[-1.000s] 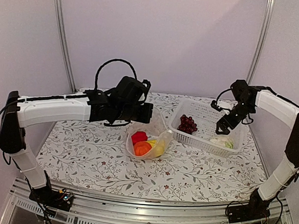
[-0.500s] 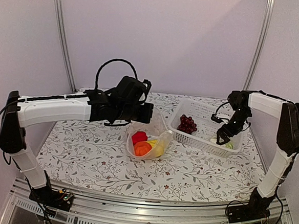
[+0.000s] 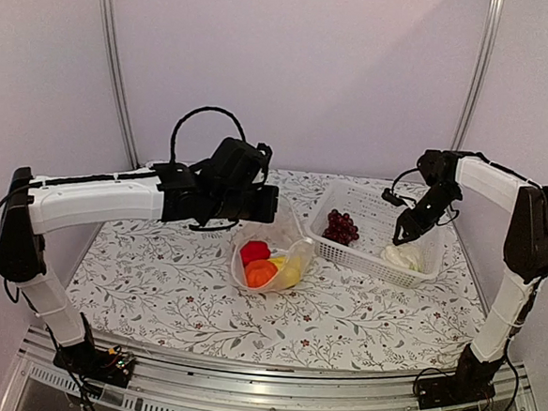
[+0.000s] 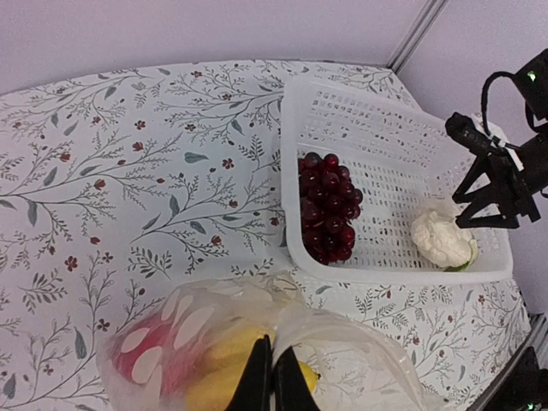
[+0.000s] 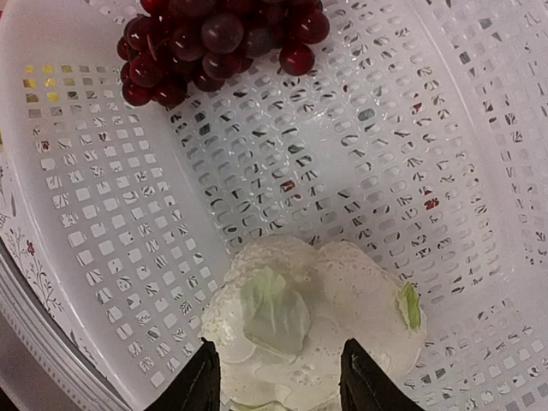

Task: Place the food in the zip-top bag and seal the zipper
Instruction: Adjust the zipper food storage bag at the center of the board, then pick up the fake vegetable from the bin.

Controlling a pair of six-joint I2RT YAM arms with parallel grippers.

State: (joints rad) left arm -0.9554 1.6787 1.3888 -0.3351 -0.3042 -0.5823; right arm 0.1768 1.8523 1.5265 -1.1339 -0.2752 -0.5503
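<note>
The cauliflower's broad middle is wider than the gap between my right gripper's fingers, so next I should lower them and pinch a narrower white part (image 4: 464,260) at its edge before I lift it to the bag.
The clear zip-top bag (image 3: 286,235) sits at mid-table with its mouth held up. Inside lie a red piece with large white spots (image 3: 255,252), an orange fruit (image 3: 261,272) and a yellow piece (image 3: 291,272). My left gripper (image 4: 272,353) is shut on the bag's upper edge. I cannot make out the zipper. The dark red grape bunch (image 5: 214,43) and the pale cauliflower (image 5: 300,325) lie in the white basket (image 3: 364,260). My right gripper (image 5: 281,381) reaches down into the basket, and both its fingers are over the cauliflower, not yet gripping it.
The basket (image 4: 291,171) stands right of the bag, close to the table's right edge. A flower-patterned cloth covers the table. Purple walls with metal posts close the back and sides. The left arm's black cable loops above its wrist.
The right gripper dropped into the basket over the cauliflower and closed from wide open to about half open. The left arm and the bag stayed still.
</note>
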